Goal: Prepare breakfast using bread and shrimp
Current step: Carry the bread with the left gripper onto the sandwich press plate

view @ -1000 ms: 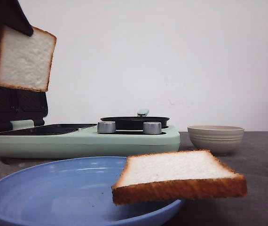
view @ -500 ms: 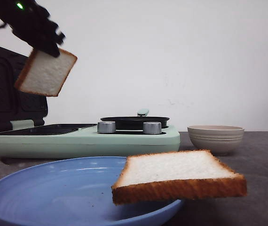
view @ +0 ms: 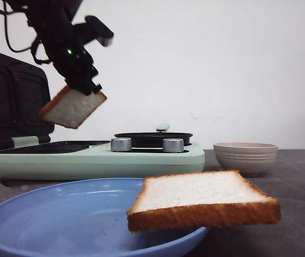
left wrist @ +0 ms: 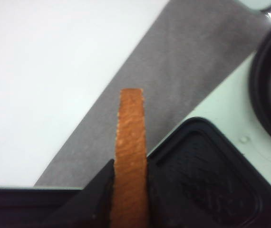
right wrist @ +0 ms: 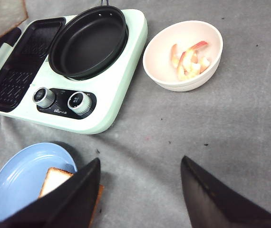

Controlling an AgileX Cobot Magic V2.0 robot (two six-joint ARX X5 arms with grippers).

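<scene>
I am going to release the slice of bread from my left gripper onto the black grill plate (view: 70,142) (left wrist: 197,185), beside the open lid.
My left gripper (view: 86,88) is shut on one slice of bread (view: 72,107), which hangs tilted in the air above the black grill plate (view: 51,146) of the mint-green cooker. The left wrist view shows that slice's brown crust (left wrist: 130,142) edge-on between the fingers, with the grill plate (left wrist: 207,180) below. The other slice of bread (view: 200,197) lies over the rim of the blue plate (view: 61,219). The shrimp (right wrist: 188,58) lie in the beige bowl (right wrist: 164,71). My right gripper (right wrist: 140,161) is open and empty, high above the grey table.
The cooker's dark lid (view: 13,101) stands open at the left. A round black pan (right wrist: 89,40) sits on the cooker's right half, behind two silver knobs (right wrist: 43,96). The beige bowl (view: 245,156) stands to the right of the cooker.
My left gripper has carried its bread slice to the right and downward, from the upper left corner to above the grill plate, tilting it flatter. The plate's slice has not moved.
</scene>
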